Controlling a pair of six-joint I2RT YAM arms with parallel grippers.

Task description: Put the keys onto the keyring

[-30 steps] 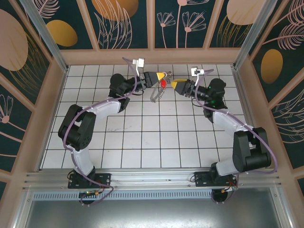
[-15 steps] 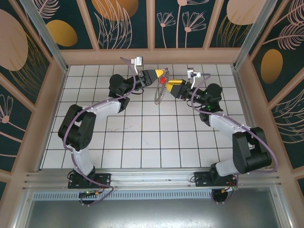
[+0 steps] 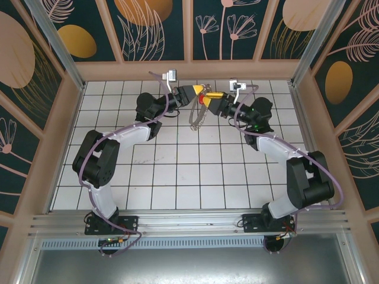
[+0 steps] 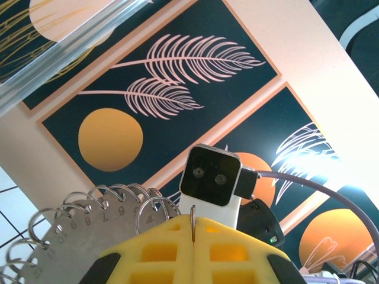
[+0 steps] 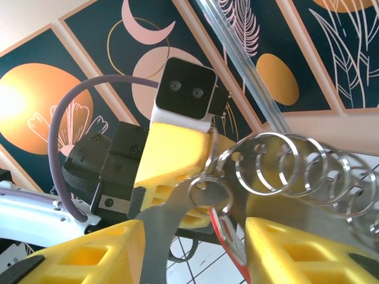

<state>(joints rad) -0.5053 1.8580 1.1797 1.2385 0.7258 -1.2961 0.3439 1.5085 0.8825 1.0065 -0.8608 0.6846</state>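
Observation:
The red-headed key dangles below my left gripper's thin ring, so I need to back my right gripper off the key, rise and take the ring's top point(image 5: 214, 142).
The keyring point(image 3: 195, 118) is a flat silvery plate fringed with wire rings point(image 5: 278, 165), and it hangs in the air at the back of the table. My left gripper point(image 3: 200, 92) is shut on one thin ring at its top, whose edge shows between the yellow fingers point(image 4: 193, 228). The numbered plate point(image 4: 59, 251) shows beside them. The red-headed key point(image 5: 230, 239) dangles from a small ring on the plate. My right gripper point(image 5: 195, 228) is open, its fingers standing on either side of the key and a tail of the plate. From above, its tip point(image 3: 208, 97) meets the left one.
The white tiled table point(image 3: 177, 171) lies below both raised grippers. Patterned walls point(image 3: 154, 29) and a pale frame close in the back and the sides. Both arms reach toward the back centre.
My right gripper has moved left and up to the left gripper, so its fingers now straddle the key. The left gripper has stayed shut, and the hanging keyring has swung slightly.

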